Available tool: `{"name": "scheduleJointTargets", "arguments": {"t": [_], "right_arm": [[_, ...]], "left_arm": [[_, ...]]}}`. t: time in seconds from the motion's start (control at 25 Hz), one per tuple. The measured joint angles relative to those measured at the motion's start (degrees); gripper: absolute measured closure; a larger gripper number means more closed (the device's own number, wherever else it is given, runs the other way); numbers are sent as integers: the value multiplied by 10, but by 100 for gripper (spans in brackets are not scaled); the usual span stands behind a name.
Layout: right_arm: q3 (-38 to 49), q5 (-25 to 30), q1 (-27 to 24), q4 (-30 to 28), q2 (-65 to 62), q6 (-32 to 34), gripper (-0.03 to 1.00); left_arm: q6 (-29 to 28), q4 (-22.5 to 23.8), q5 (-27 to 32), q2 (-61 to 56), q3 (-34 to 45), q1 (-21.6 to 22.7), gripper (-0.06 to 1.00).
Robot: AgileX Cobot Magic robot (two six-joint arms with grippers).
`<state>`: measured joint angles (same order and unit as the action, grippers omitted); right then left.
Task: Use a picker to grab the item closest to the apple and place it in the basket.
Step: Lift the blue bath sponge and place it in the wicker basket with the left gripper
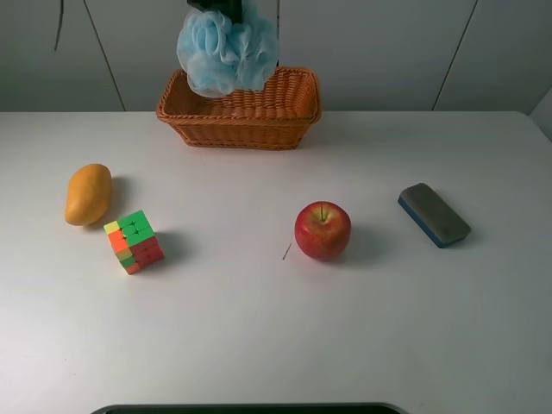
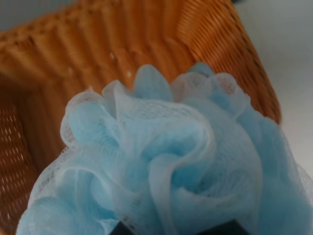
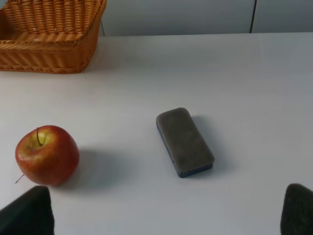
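The robot's left gripper should release the light blue bath sponge inside the basket's end nearer the eraser (image 1: 260, 90) (image 2: 146, 112).
A red apple (image 1: 323, 230) sits right of the table's middle; it also shows in the right wrist view (image 3: 47, 155). My left gripper (image 1: 220, 9) is shut on a light blue mesh bath sponge (image 1: 226, 52) and holds it over the middle of the woven orange basket (image 1: 233, 121) at the back. In the left wrist view the sponge (image 2: 166, 161) fills the frame above the basket's inside wall (image 2: 98, 39), and the fingers are mostly hidden by it. My right gripper (image 3: 161, 215) is open and empty, low over the table in front of the apple and the eraser.
A blue-backed grey board eraser (image 1: 434, 214) lies right of the apple, also in the right wrist view (image 3: 185, 142). A yellow mango (image 1: 88, 194) and a coloured puzzle cube (image 1: 134, 241) sit at the left. The basket's corner (image 3: 49, 39) shows in the right wrist view.
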<state>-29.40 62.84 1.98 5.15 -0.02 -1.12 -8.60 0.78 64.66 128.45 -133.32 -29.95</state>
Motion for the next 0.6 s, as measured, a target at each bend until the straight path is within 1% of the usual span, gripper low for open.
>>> {"name": "scheduleJointTargets", "arguments": {"t": [0.2, 0.4, 0.52, 0.6], "right_arm": [[0, 0, 0, 0, 0, 0, 27], [0, 0, 0, 0, 0, 0, 27], [0, 0, 0, 0, 0, 0, 27], [0, 0, 0, 0, 0, 0, 27]], "left_arm": [[-2, 1, -97, 62, -17, 22, 84], [-4, -2, -200, 123, -19, 27, 84], [-4, -8, -237, 153, -19, 27, 84], [-4, -14, -249, 167, -19, 27, 84]]}}
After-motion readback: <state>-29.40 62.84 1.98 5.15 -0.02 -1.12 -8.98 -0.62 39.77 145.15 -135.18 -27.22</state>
